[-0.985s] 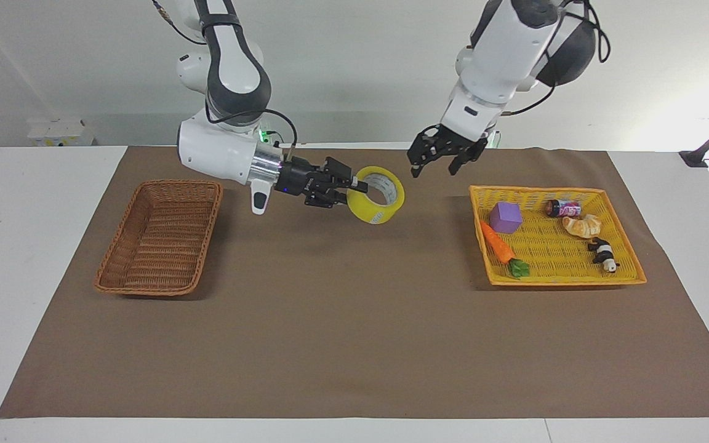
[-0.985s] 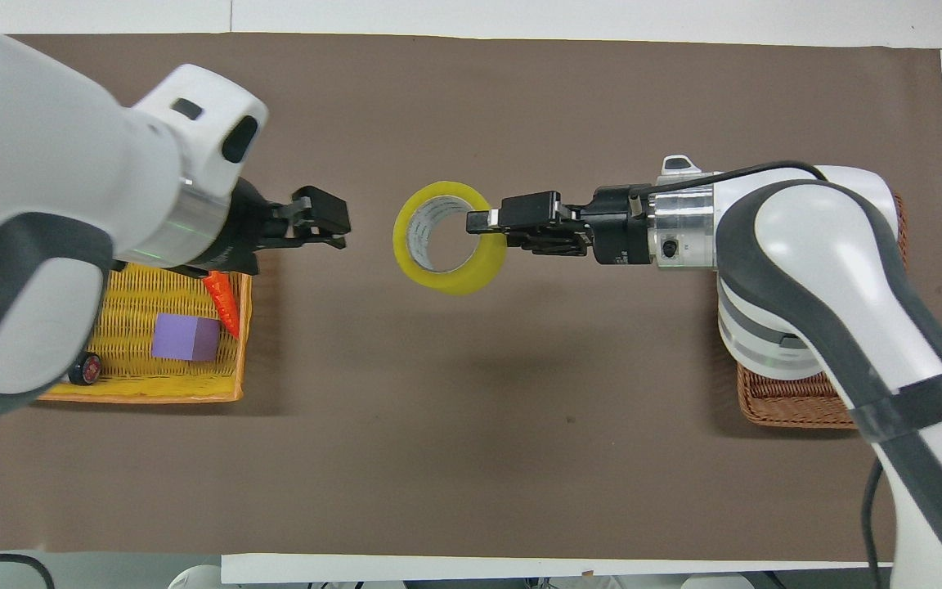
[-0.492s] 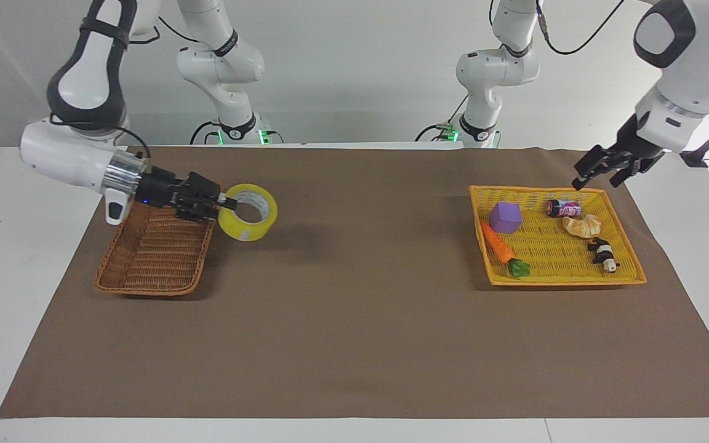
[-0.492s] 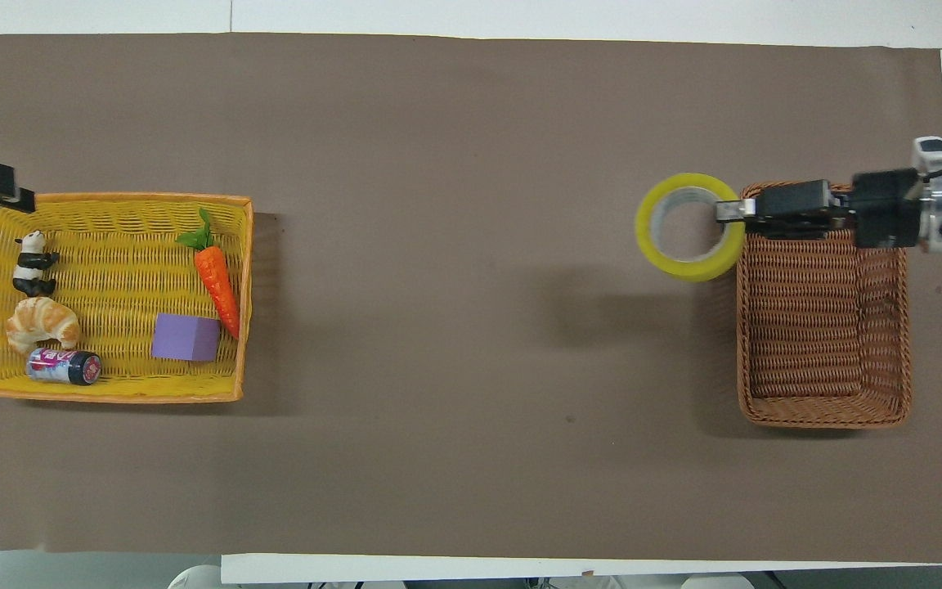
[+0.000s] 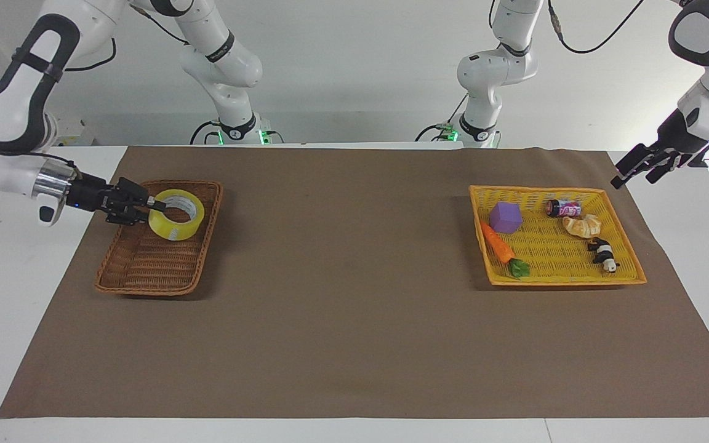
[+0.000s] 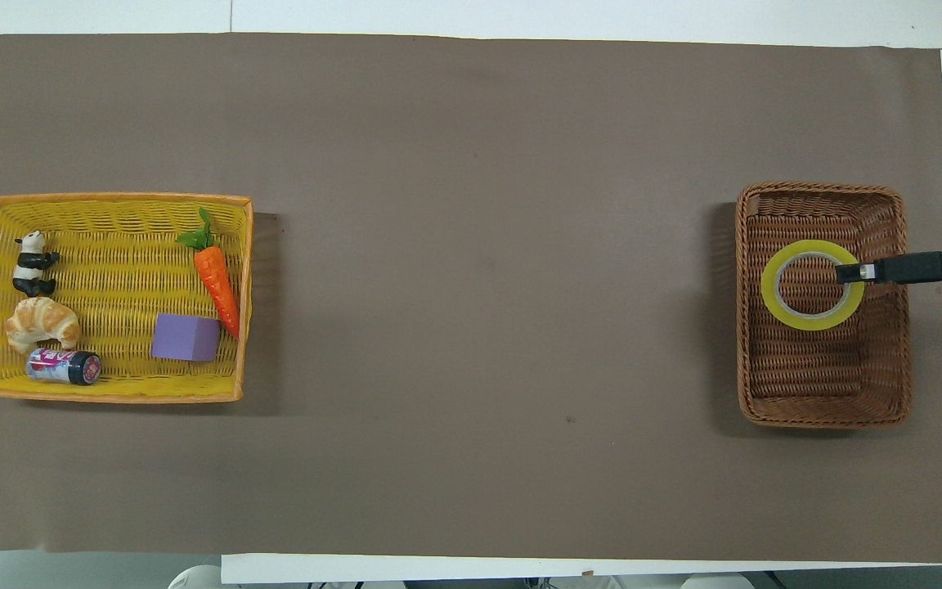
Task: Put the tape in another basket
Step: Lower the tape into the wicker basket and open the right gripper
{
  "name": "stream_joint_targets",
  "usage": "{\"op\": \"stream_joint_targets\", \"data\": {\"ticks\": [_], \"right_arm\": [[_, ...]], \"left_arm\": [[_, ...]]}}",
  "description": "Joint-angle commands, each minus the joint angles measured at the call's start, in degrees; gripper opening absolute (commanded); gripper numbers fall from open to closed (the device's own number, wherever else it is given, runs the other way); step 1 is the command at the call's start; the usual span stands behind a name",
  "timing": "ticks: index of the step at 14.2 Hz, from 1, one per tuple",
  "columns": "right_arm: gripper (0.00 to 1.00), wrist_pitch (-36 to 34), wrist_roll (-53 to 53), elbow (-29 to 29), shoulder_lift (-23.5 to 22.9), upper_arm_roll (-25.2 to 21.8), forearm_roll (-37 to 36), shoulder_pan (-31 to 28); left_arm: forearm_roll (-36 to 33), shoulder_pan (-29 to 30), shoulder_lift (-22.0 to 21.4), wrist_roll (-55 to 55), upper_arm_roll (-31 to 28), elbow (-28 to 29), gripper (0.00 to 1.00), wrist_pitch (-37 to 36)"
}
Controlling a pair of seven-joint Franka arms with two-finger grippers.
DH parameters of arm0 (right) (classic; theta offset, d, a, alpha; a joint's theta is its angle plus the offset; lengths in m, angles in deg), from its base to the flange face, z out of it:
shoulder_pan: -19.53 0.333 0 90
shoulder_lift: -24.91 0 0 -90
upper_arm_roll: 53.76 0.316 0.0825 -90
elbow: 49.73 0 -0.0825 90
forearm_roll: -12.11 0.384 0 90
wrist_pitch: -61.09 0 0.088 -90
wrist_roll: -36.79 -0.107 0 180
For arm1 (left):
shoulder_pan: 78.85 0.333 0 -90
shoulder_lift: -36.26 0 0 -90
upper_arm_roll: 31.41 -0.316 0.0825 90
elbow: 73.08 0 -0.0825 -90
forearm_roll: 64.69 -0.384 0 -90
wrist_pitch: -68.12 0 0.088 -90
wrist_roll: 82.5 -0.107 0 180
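Next, I set the yellow tape roll on the middle of the brown wicker basket's bottom (image 6: pixel 827 296) with my right gripper.
The yellow tape roll (image 5: pixel 173 231) lies flat over the inside of the brown wicker basket (image 5: pixel 145 287), in the half nearer the robots. My right gripper (image 5: pixel 152 202) reaches in from the right arm's end of the table and is shut on the roll's wall. I cannot tell whether the roll touches the basket floor. In the overhead view the tape (image 6: pixel 806 320) sits within the basket (image 6: pixel 823 419), with the right gripper (image 6: pixel 849 272) on its rim. My left gripper (image 5: pixel 631 170) hangs open and empty over the bare table past the left arm's end of the mat.
A yellow plastic mesh tray (image 5: pixel 564 281) at the left arm's end holds a purple cube (image 5: pixel 505 217), a carrot (image 5: pixel 497 243), a croissant (image 5: pixel 582 226), a small can (image 5: pixel 562 208) and a panda figure (image 5: pixel 602 253). A brown mat (image 5: pixel 354 320) covers the table.
My right gripper carried the tape from mid-table to over the wicker basket and lowered it. My left gripper drew back past the yellow tray.
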Motion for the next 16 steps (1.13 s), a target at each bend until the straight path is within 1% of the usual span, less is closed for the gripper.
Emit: {"op": "stream_joint_targets", "data": {"ticks": [1, 2, 4, 5, 6, 7, 8, 10, 13, 14, 16], "right_arm": [[0.00, -0.5, 1.5, -1.6, -0.6, 0.9, -3.4, -0.6], [0.00, -0.2, 2.3, -1.3, -0.6, 0.9, -4.2, -1.2], [0.00, 1.9, 5.7, 0.7, -0.8, 0.9, -5.1, -2.2], [0.00, 2.5, 6.3, 1.0, -0.8, 0.9, -5.3, -2.2], [0.00, 2.9, 6.5, 1.1, -0.8, 0.9, -5.5, -2.1], [0.00, 3.6, 6.6, 1.6, -0.8, 0.9, -6.2, -2.1], [0.00, 4.3, 6.7, 2.2, -0.8, 0.9, -6.4, -2.1], [0.00, 5.4, 6.8, 3.6, -0.4, 0.9, -6.4, -2.0], [0.00, 6.4, 7.6, 4.2, -0.3, 0.9, -6.5, -2.0], [0.03, 6.9, 7.9, 4.3, -0.2, 0.9, -6.7, -2.0], [0.23, 8.2, 7.9, 4.7, -0.2, 0.9, -7.6, -2.0]], "left_arm": [[-1.3, -1.5, -0.4, 0.3, 0.1, 0.7, 1.00, 0.9], [-1.4, -3.5, -0.5, 0.4, 0.0, 0.8, 1.00, 0.2], [-1.4, -4.0, -0.5, 0.2, -0.2, 0.6, 1.00, 0.8], [-1.8, -4.1, -0.4, 0.0, -0.1, -0.2, 1.00, 0.6], [-3.6, -4.3, 0.0, -0.3, 0.1, -1.9, 1.00, 0.1], [-5.4, -4.7, 0.2, -0.7, 0.5, -2.8, 1.00, -2.0], [-5.6, -5.0, 0.3, -0.7, 0.5, -3.4, 1.00, -5.7], [-5.6, -6.8, 2.5, -0.7, 0.3, -8.5, 1.00, -11.2], [-5.5, -6.8, 3.1, -0.7, 0.4, -9.7, 1.00, -11.8], [-5.6, -7.2, 3.9, -0.7, 0.4, -11.2, 1.00, -12.3], [-5.8, -7.3, 4.7, -0.7, 0.4, -11.7, 1.00, -13.2]]}}
